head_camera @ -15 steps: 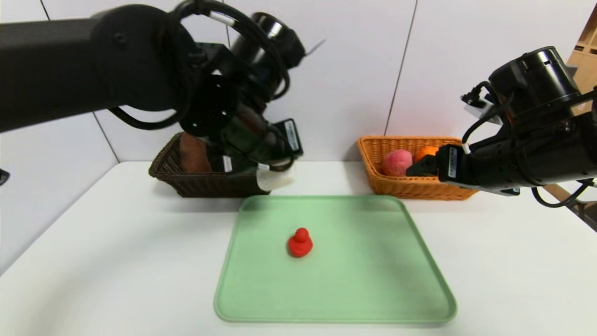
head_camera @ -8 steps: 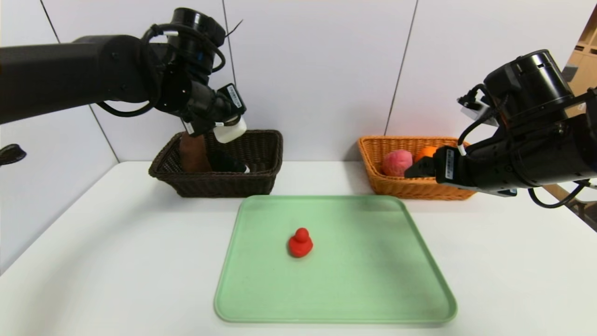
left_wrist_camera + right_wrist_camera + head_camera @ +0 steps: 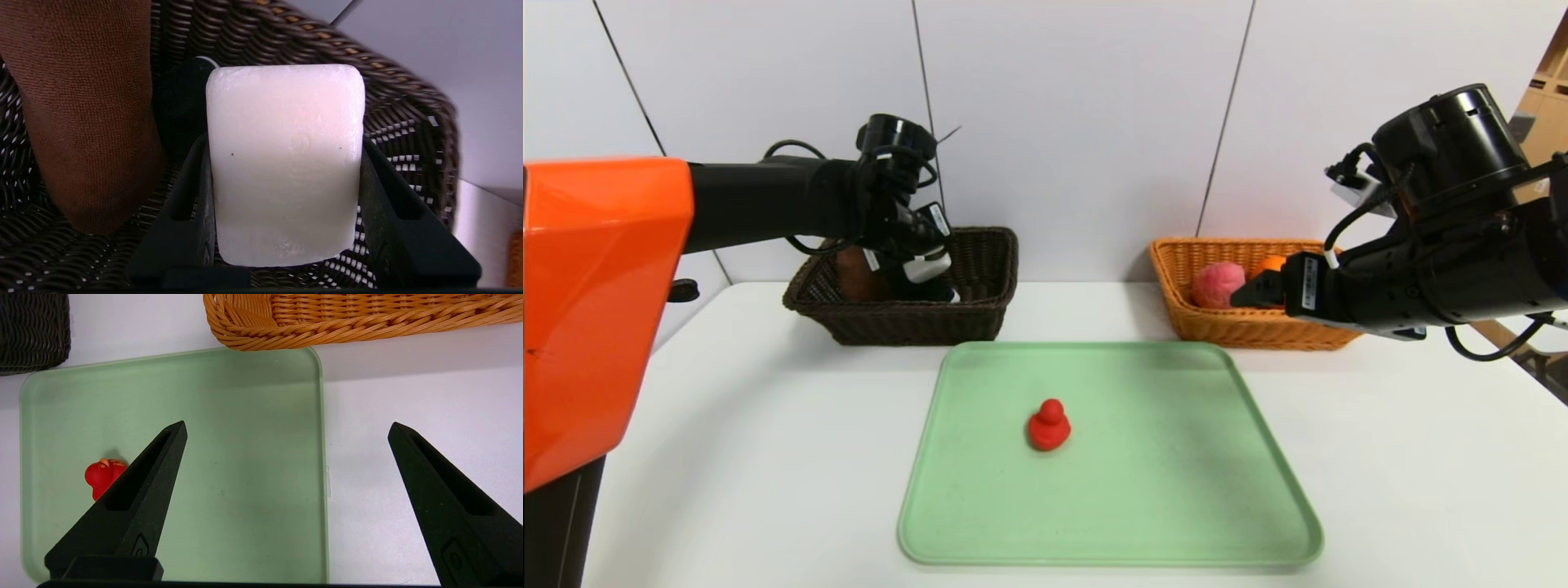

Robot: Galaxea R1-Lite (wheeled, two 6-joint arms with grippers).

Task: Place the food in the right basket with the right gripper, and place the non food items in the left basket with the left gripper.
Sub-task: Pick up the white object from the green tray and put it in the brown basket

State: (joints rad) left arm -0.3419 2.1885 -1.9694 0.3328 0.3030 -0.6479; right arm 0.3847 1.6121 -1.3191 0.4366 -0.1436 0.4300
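Note:
I should release the white soap bar with my left gripper against the black object in the dark brown basket (image 3: 958, 281).
My left gripper (image 3: 925, 260) is shut on a white soap bar (image 3: 929, 266) and holds it inside the dark brown basket (image 3: 980, 320) at the back left. In the left wrist view the soap bar (image 3: 284, 163) sits between both fingers (image 3: 196, 196) above the basket's weave (image 3: 408, 122), beside a brown cloth item (image 3: 88, 110). A red toy duck (image 3: 1048, 425) sits on the green tray (image 3: 1176, 490). My right gripper (image 3: 288, 430) is open and empty, hovering in front of the orange basket (image 3: 1217, 327), which holds a pink fruit (image 3: 1218, 284) and an orange one (image 3: 1270, 266).
A black object (image 3: 927, 290) lies in the dark basket next to the brown item (image 3: 854, 278). The white table (image 3: 727, 457) runs around the tray. A white panel wall stands behind both baskets.
My left arm has moved across and lowered the soap bar into the dark basket. The right arm has barely moved.

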